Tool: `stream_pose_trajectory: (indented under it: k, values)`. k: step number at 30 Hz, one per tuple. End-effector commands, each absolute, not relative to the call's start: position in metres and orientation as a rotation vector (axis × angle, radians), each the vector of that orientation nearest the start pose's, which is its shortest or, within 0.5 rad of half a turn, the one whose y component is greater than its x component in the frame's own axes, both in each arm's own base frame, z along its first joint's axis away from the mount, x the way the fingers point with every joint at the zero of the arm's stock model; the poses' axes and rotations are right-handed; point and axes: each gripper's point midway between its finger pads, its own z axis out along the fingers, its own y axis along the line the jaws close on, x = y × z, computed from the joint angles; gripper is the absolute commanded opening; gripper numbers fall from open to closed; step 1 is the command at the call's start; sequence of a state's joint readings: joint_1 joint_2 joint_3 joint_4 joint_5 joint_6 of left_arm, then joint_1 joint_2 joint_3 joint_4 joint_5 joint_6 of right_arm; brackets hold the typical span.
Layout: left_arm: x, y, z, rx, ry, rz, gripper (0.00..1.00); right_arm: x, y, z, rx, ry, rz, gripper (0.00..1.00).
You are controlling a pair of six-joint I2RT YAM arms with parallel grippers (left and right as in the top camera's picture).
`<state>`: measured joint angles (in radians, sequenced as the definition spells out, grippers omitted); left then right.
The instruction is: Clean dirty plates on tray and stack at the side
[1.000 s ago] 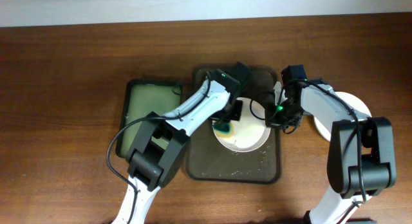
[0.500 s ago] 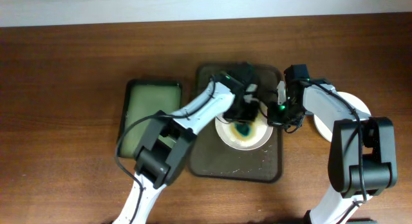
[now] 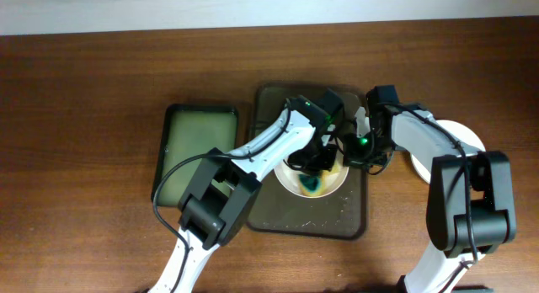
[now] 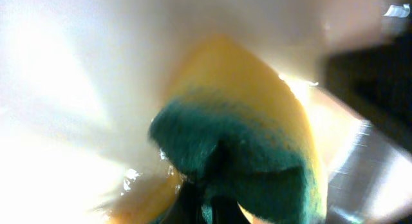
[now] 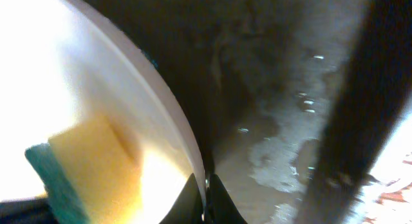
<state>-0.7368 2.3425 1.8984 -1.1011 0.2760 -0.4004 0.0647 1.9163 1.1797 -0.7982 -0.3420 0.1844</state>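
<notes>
Next, I let the yellow and green sponge go from my left gripper near the middle of the smaller green tray (image 3: pixel 202 162).
A white plate (image 3: pixel 290 180) lies on the dark brown-olive tray (image 3: pixel 268 210). My left gripper (image 3: pixel 317 168) is shut on a yellow and green sponge (image 3: pixel 311 184) and presses it onto the plate's inside; the sponge fills the left wrist view (image 4: pixel 248 147). My right gripper (image 3: pixel 354 146) is shut on the plate's right rim, seen pinched between the fingertips in the right wrist view (image 5: pixel 205 195). The plate (image 5: pixel 96 76) and sponge (image 5: pixel 90 166) show there too. Another white plate (image 3: pixel 467 141) sits on the table right of the tray, partly hidden by my right arm.
A smaller green tray with a black rim (image 3: pixel 199 150) lies left of the big tray. The big tray's floor is wet (image 5: pixel 283 153). Bare wooden table (image 3: pixel 84 116) surrounds both trays.
My left gripper has moved the sponge from the plate's left side across its middle towards the lower right. The right gripper has stayed clamped on the rim.
</notes>
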Motion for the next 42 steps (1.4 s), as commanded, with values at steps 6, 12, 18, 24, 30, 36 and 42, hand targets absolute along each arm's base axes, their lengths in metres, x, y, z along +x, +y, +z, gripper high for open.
stream_pose_trajectory:
  k: [6, 12, 18, 24, 30, 36, 42]
  values:
    - [0.400, -0.227, 0.052, 0.234, 2.892, 0.335, 0.00, 0.336, 0.069, 0.000, 0.216, 3.108, 0.478, 0.04]
    - [0.398, -0.225, 0.119, 0.189, 2.832, 0.206, 0.00, 0.334, 0.069, 0.000, 0.217, 3.113, 0.478, 0.04]
    - [0.395, -0.154, 0.187, -0.011, 2.792, 0.191, 0.00, 0.335, 0.069, 0.000, 0.204, 3.110, 0.478, 0.04]
    - [0.384, -0.088, 0.131, -0.191, 2.968, 0.245, 0.00, 0.337, 0.070, 0.005, 0.159, 3.091, 0.487, 0.04]
    - [0.363, -0.073, 0.074, -0.157, 3.069, 0.248, 0.10, 0.335, 0.057, 0.073, 0.075, 2.932, 0.006, 0.04]
    - [0.364, -0.082, 0.111, -0.111, 2.994, 0.120, 0.48, 0.331, 0.065, 0.160, 0.035, 2.584, -0.324, 0.04]
    - [0.355, -0.088, 0.172, -0.110, 2.849, -0.028, 0.61, 0.315, 0.089, 0.213, -0.120, 2.314, -0.567, 0.04]
